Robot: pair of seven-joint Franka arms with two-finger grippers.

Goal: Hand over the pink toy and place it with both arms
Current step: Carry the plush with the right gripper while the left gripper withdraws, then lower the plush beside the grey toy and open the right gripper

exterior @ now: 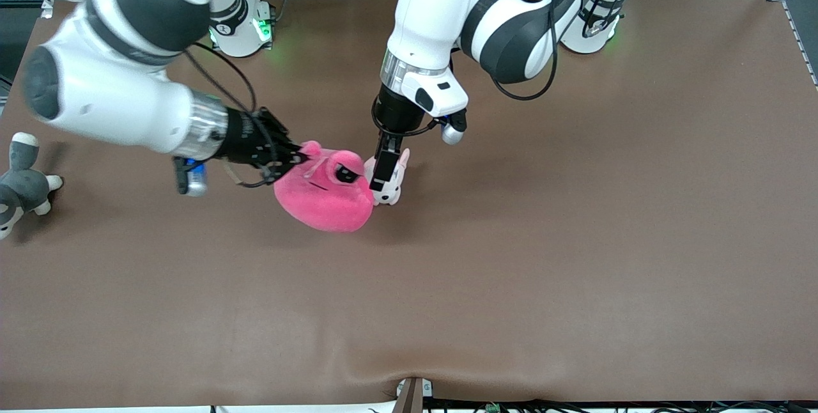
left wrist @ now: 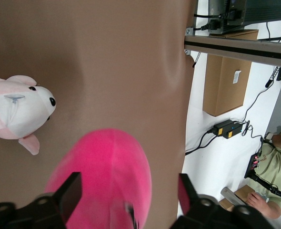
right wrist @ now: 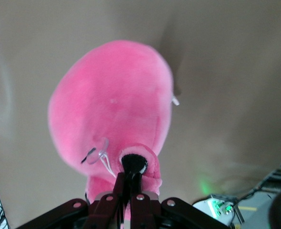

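Note:
Next, the right gripper releases the pink toy on the table (exterior: pixel 184 178) between the grey-and-white plush and the puppy plush.
The pink toy (exterior: pixel 326 194) is a round hot-pink plush with a dark sunglasses-like face, near the middle of the table. My right gripper (exterior: pixel 299 155) is shut on a small limb at its top; in the right wrist view the fingers (right wrist: pixel 126 183) pinch that limb and the pink toy (right wrist: pixel 112 105) hangs below them. My left gripper (exterior: pixel 382 176) is open and points down right beside the toy, toward the left arm's end. In the left wrist view the pink toy (left wrist: pixel 107 176) fills much of the gap between the open left gripper's (left wrist: pixel 128 195) fingers.
A small pale pink-and-white puppy plush (exterior: pixel 391 188) lies on the table apart from the pink toy, right under the left gripper; it also shows in the left wrist view (left wrist: pixel 16 114). A grey-and-white plush (exterior: pixel 22 184) lies at the right arm's end of the brown table (exterior: pixel 575 208).

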